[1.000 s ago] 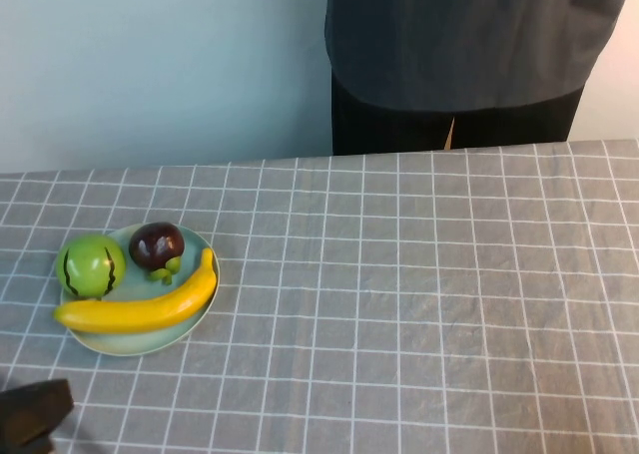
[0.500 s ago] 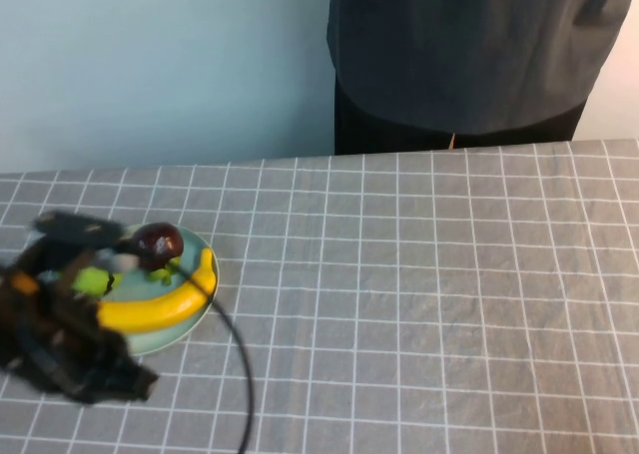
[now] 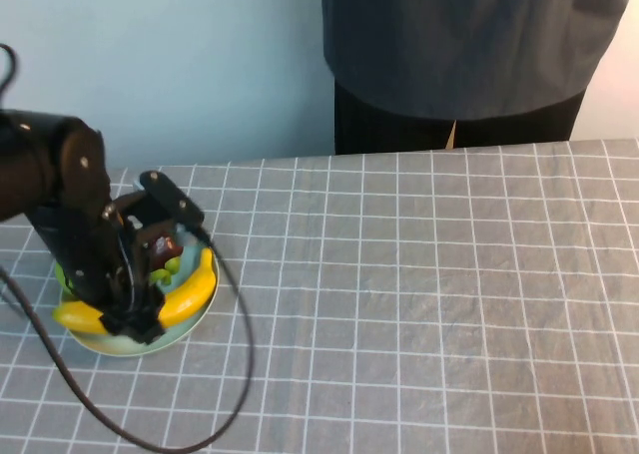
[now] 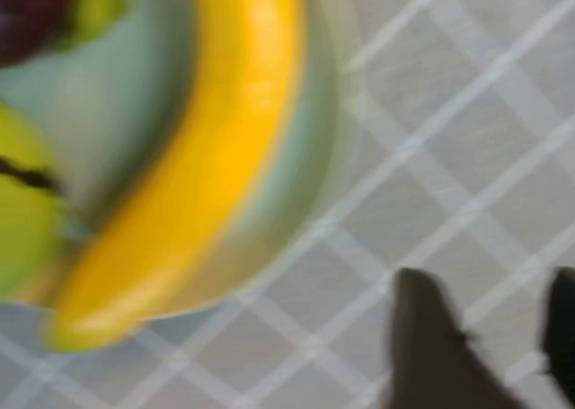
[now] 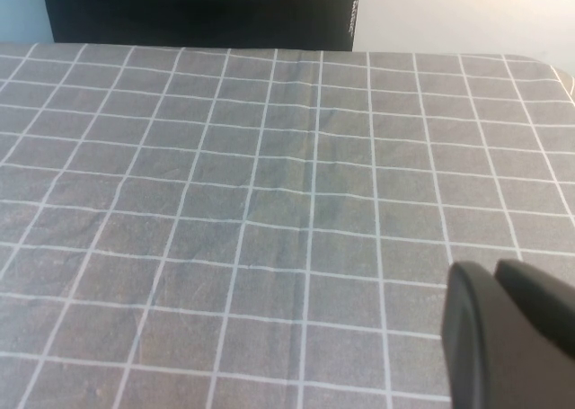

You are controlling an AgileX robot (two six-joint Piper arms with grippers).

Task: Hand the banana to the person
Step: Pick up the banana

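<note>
The yellow banana's middle [image 3: 165,310] [image 4: 196,177] on the pale green plate is the next spot my left gripper needs to move to and close on.
The yellow banana [image 3: 193,292] lies along the near rim of a pale green plate [image 3: 180,329] at the table's left; it also shows in the left wrist view [image 4: 211,148]. My left gripper [image 3: 140,324] hangs low over the plate's near edge, partly covering the banana. In the left wrist view it [image 4: 494,337] is open and empty, its fingers [image 4: 431,346] over the cloth just beside the plate. The person [image 3: 459,45] stands behind the far edge; no hand shows. My right gripper [image 5: 490,270] is shut and empty over bare cloth, out of the high view.
A round green fruit [image 4: 18,211] and a dark purple fruit [image 3: 165,244] share the plate behind the banana. The left arm's black cable [image 3: 235,374] loops across the cloth in front of the plate. Grey checked tablecloth [image 3: 449,304] covers the table.
My left arm has come down from the near left corner and swung over the plate, now covering the green fruit and the middle of the banana. The fruit has not moved.
</note>
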